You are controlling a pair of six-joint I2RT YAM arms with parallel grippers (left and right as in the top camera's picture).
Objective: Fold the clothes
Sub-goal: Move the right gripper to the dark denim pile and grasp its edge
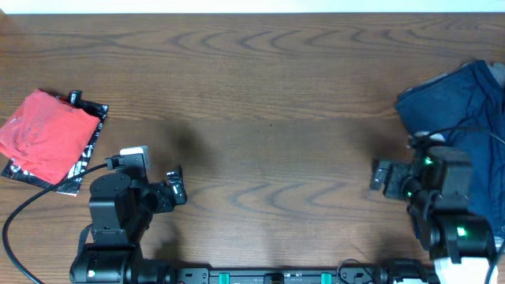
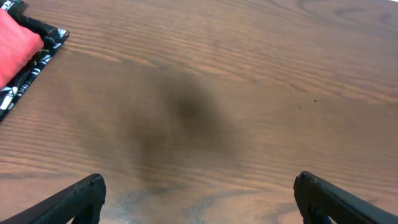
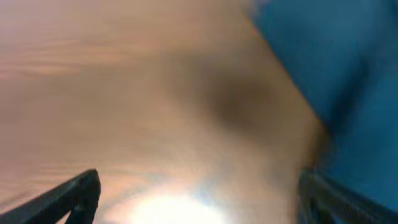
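Next, my right gripper closes on the front part of the navy blue garment's edge [image 1: 414, 224], on the side that faces the middle of the table.
A dark navy blue garment [image 1: 461, 110] lies crumpled at the table's right edge, partly under my right arm. It fills the right side of the blurred right wrist view [image 3: 336, 81]. My right gripper [image 1: 383, 175] is open and empty, just left of the garment, over bare wood; in its own view [image 3: 199, 193] its right finger sits at the cloth's edge. My left gripper [image 1: 175, 185] is open and empty over bare table at the front left, its fingers wide apart in its own view [image 2: 199, 193].
A folded red garment [image 1: 43, 130] lies on a black-and-white patterned cloth [image 1: 88, 138] at the far left, also showing in the left wrist view [image 2: 15, 43]. A black cable [image 1: 31, 201] runs by the left arm. The wooden table [image 1: 268, 102] spans the middle.
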